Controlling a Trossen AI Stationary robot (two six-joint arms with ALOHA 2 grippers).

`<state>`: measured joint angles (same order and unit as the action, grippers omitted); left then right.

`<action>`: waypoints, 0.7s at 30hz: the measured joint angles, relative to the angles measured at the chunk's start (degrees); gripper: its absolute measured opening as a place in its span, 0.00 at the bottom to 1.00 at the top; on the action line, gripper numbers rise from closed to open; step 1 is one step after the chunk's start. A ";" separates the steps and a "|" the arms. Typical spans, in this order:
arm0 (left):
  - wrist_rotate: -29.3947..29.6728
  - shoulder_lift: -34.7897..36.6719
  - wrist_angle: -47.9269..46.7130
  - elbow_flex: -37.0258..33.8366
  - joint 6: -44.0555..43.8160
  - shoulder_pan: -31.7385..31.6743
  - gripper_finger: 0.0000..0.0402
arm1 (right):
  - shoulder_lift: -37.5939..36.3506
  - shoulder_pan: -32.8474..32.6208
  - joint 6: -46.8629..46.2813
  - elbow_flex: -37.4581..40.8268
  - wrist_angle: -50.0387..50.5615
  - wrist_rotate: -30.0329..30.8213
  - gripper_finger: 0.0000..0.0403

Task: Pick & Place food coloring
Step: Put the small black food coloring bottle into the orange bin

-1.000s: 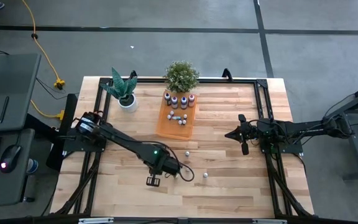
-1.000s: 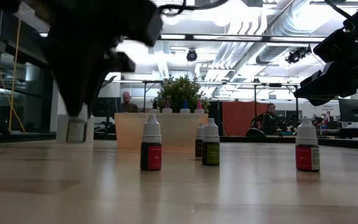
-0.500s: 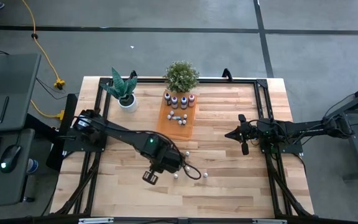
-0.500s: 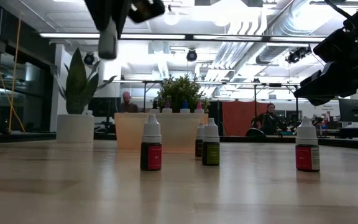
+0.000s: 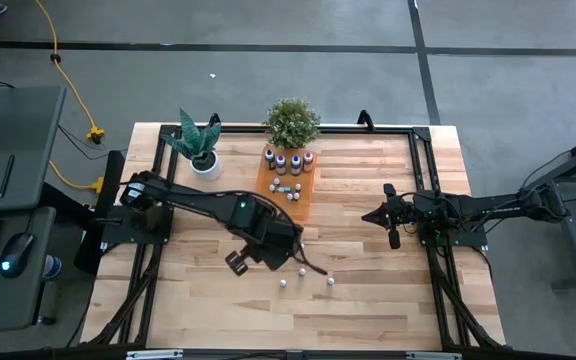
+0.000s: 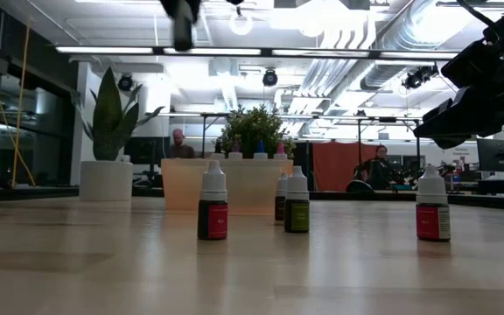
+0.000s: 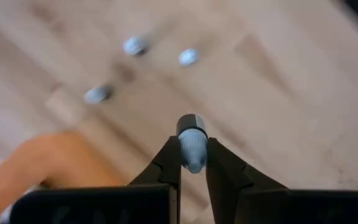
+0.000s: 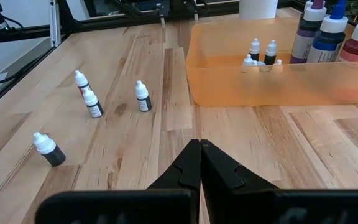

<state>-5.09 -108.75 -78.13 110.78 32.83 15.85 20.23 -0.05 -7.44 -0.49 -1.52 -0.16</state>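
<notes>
I will let go of the tiny bottle with my left gripper on the orange tray, just nearer than the lying small bottle (image 5: 279,198).
My left gripper (image 5: 236,262) hangs high over the table's near middle, shut on one tiny food coloring bottle (image 7: 190,124); in the low view it shows only at the top edge (image 6: 182,22). Loose bottles (image 5: 282,283) (image 5: 331,282) (image 5: 301,268) stand upright on the wood; the low view shows several (image 6: 213,210) (image 6: 432,206). The orange tray (image 5: 268,205) holds more small bottles (image 5: 286,188) and larger ones (image 5: 288,160). My right gripper (image 8: 199,144) is shut and waits above the table's right side (image 5: 368,216), pointing toward the tray. My left gripper pinches the tiny bottle between its two fingers (image 7: 169,155), on the bottle's pale part (image 7: 193,155); the dark end (image 7: 190,122) sticks out past the fingertips. The fingers point down at the table. The bottle is lifted clear, high above the wood.
A snake plant in a white pot (image 5: 200,150) and a bushy plant (image 5: 291,122) stand at the far edge beside the tray. Black frame rails (image 5: 163,150) run along the table's sides. Bare wood (image 5: 368,300) lies at the near right.
My left gripper has risen from table height at the near edge, carrying the bottle, and moved toward the far edge and the tray. The bottle is now lifted clear, well above the standing bottles. The right arm has kept still.
</notes>
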 joint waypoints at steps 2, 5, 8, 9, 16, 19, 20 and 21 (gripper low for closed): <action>3.57 0.00 -0.02 0.00 0.12 -0.99 0.08 | 0.00 0.02 0.00 -0.02 0.02 0.00 0.00; 8.40 0.00 -0.04 0.00 0.18 -2.49 0.08 | 0.00 0.01 0.00 -0.01 0.02 0.00 0.00; 12.60 0.00 -0.04 0.00 0.20 -4.39 0.08 | 0.00 0.00 0.00 -0.02 0.02 0.00 0.00; 14.02 0.00 -0.04 0.00 0.14 -5.12 0.08 | 0.00 0.02 0.00 -0.02 0.02 0.00 0.00; 17.97 0.00 1.18 -0.86 -4.44 -11.01 0.08 | 0.00 0.02 0.00 0.00 0.02 0.00 0.00; 17.52 -0.02 3.32 -3.22 -8.76 -13.68 0.08 | 0.00 0.00 0.00 -0.02 0.02 0.00 0.00; 17.31 -0.02 4.47 -4.17 -10.22 -14.49 0.08 | 0.00 0.01 0.00 -0.02 0.02 0.00 0.00; 17.14 -0.02 5.75 -5.16 -11.84 -15.20 0.09 | 0.00 0.00 0.00 -0.02 0.02 0.00 0.00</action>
<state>12.05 -108.77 -72.38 105.62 20.99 0.65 20.23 -0.05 -7.44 -0.51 -1.50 -0.16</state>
